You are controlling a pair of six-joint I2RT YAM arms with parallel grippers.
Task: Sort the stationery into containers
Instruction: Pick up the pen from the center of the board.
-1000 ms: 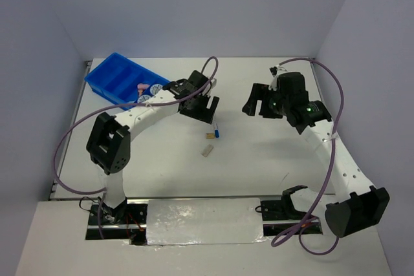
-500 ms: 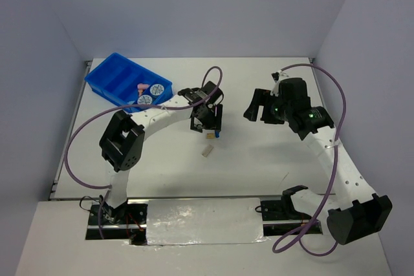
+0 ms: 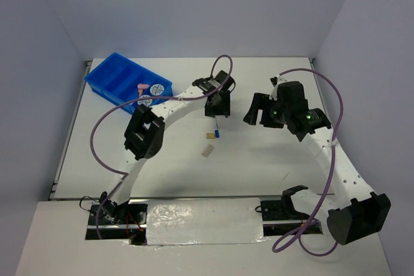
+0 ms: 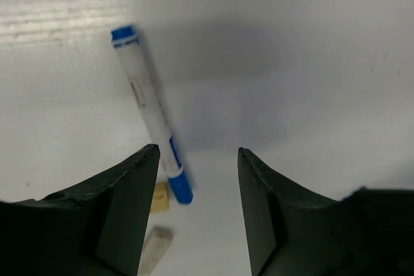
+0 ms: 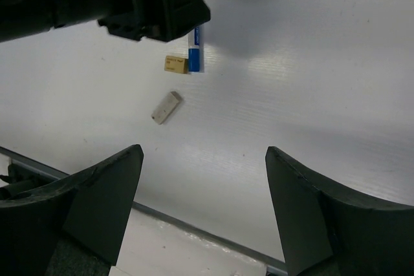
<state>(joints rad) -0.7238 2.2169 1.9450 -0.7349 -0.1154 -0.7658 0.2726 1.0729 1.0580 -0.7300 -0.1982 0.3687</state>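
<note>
Next, I close my right gripper on the long sides of the grey block [image 3: 207, 150] [image 5: 167, 107], which lies slightly nearer than the tiny tan cube.
The white-and-blue pen [image 4: 150, 111] lies flat on the table. The tiny tan cube [image 4: 160, 196] sits at its near blue end and the grey block [image 4: 155, 250] a little nearer. My left gripper [image 4: 197, 153] is open and empty, hovering over the pen; in the top view it [image 3: 217, 108] covers the pen's far end. My right gripper [image 3: 257, 111] is open and empty, raised to the right of these items. The blue tray [image 3: 113, 75] at the far left holds two round discs [image 3: 157, 89] and a pink stick [image 3: 140, 86].
The left gripper's black body [image 5: 129, 4] fills the top left of the right wrist view, above the tan cube [image 5: 175, 64] and grey block [image 5: 166, 107]. The table's near edge [image 5: 194, 224] runs below the right gripper [image 5: 204, 153]. Purple cables loop over both arms.
My left arm has swung right and farther from the base, bringing the open gripper over the pen. The right arm has hardly moved. The items on the table have not moved.
</note>
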